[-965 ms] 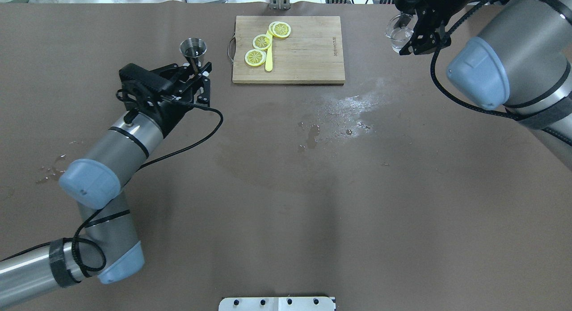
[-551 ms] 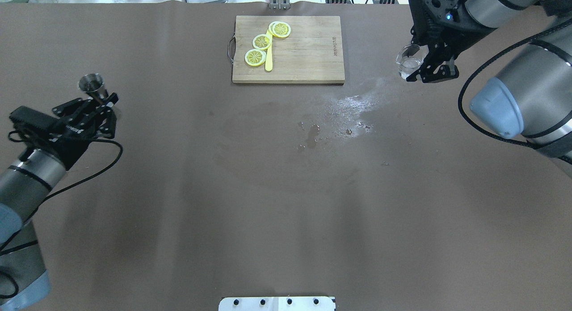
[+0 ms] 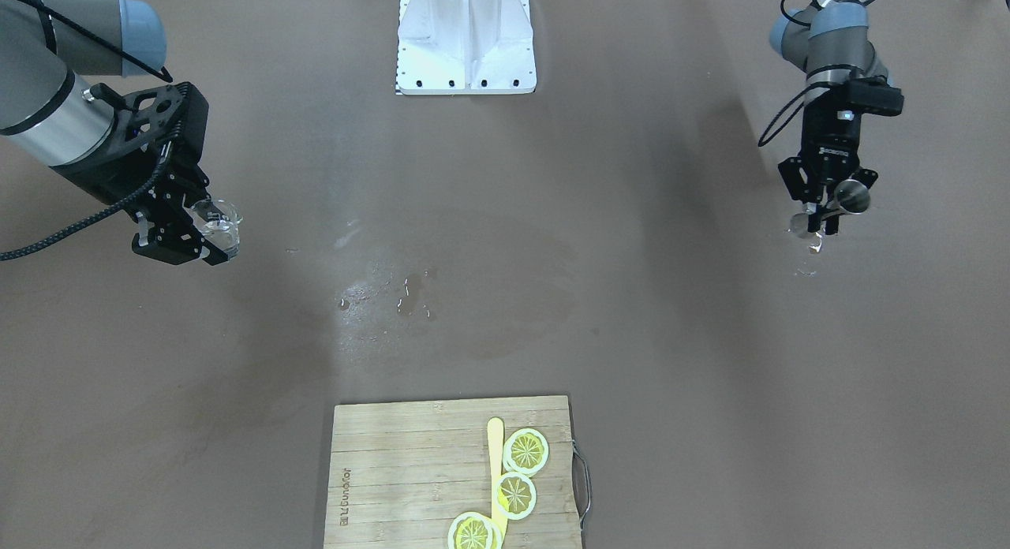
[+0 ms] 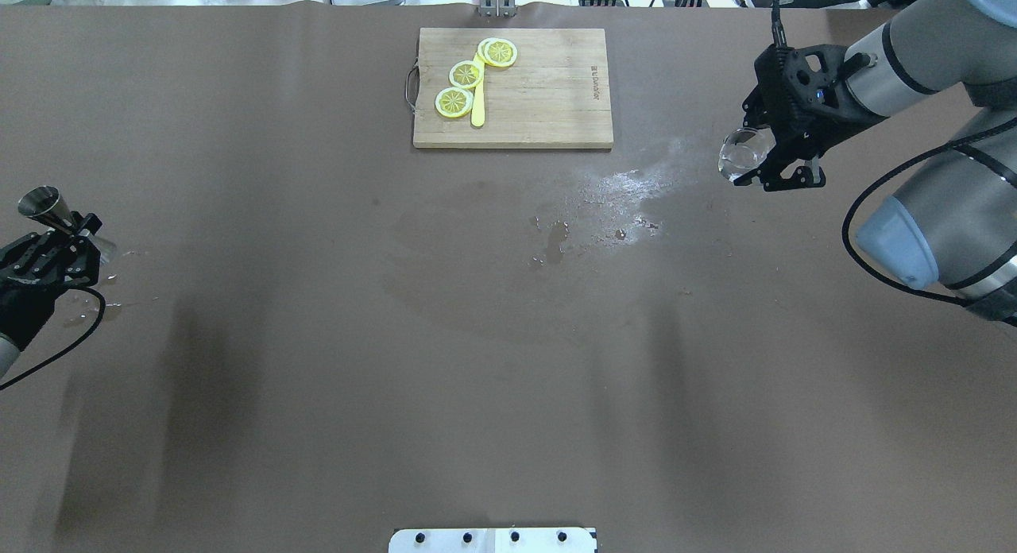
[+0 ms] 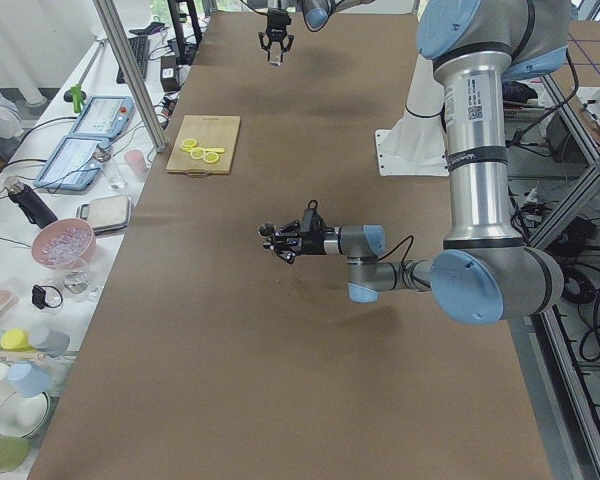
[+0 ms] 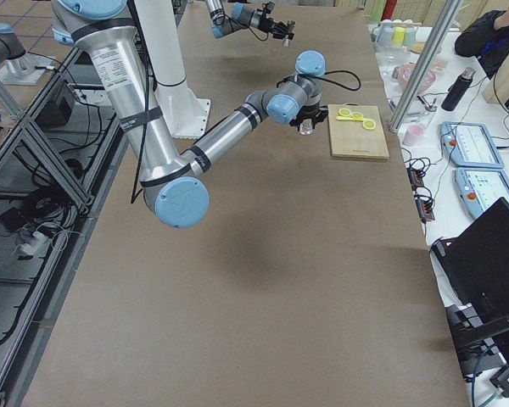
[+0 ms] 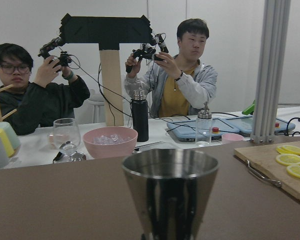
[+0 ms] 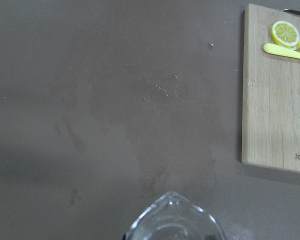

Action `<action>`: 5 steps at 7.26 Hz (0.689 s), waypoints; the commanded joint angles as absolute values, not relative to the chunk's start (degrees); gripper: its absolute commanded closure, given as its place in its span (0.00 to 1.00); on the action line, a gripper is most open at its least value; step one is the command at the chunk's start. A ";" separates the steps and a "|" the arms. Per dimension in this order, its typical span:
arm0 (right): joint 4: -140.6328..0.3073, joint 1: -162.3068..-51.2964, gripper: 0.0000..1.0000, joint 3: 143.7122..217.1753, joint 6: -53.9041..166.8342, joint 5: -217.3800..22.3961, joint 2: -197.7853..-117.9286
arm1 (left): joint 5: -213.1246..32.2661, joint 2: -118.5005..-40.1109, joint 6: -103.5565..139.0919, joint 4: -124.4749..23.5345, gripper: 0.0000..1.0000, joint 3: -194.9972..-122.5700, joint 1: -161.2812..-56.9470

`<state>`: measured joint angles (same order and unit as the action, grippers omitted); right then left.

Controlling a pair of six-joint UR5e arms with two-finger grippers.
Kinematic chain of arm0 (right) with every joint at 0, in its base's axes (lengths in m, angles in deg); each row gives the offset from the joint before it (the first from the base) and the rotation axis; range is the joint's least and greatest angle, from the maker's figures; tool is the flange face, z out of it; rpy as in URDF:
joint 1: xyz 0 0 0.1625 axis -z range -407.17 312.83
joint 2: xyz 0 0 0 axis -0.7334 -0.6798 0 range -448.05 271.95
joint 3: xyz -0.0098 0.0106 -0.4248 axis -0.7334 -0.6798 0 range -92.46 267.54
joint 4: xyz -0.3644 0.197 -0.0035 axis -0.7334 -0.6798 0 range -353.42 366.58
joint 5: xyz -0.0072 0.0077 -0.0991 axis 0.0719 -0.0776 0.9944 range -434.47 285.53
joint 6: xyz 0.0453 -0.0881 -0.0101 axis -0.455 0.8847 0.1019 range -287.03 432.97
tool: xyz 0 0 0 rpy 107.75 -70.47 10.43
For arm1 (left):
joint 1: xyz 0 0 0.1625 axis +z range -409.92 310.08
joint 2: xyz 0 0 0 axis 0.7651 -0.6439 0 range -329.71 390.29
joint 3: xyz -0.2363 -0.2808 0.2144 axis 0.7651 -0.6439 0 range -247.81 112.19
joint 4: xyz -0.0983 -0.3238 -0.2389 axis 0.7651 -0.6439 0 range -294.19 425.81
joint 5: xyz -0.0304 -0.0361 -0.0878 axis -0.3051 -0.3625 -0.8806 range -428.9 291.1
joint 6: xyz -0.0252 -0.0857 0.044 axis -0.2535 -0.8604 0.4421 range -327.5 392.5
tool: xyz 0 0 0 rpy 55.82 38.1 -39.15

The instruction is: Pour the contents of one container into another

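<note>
The steel jigger, now held above the table, will go down on the bare table a little closer to the cutting board [image 3: 825, 279], where my left gripper needs to let go of it.
My left gripper [image 4: 75, 229] is shut on the waist of the steel jigger [image 4: 40, 203] at the far left edge of the table. The jigger [image 7: 170, 192] stands upright and fills the lower middle of the left wrist view. In the front view the jigger [image 3: 852, 196] is at the right, held above the table. My right gripper [image 4: 767, 160] is shut on the clear glass beaker [image 4: 743, 152] at the right, above the table, its mouth turned toward the table's middle. The beaker's rim and lip [image 8: 172, 222] show at the bottom of the right wrist view.
A wooden cutting board [image 4: 548, 100] with lemon slices [image 4: 466, 75] and a yellow stick [image 4: 477, 100] lies at the far middle. A wet patch [image 4: 612, 195] spreads near the board. Droplets [image 4: 95, 299] lie by the left arm. Operators and dishes are beyond the far edge.
The left arm swung the jigger from beside the cutting board out to the far left edge. The right arm brought the beaker nearer and a little right, and the beaker now looks more tilted.
</note>
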<state>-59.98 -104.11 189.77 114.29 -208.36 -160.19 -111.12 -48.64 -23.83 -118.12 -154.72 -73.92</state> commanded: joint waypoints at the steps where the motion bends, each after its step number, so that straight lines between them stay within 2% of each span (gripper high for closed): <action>1: -40.18 -103.08 1.00 180.49 107.04 -209.47 -162.58 | -107.60 -48.29 -33.71 -109.42 1.00 -153.59 -74.09; 3: -19.61 -98.61 1.00 170.63 94.40 -208.95 -161.54 | -103.12 -48.20 -41.21 -100.18 1.00 -153.24 -74.09; 5: -18.55 -95.34 1.00 170.77 92.30 -207.54 -161.61 | -99.24 -48.46 -51.48 -88.93 1.00 -153.51 -74.09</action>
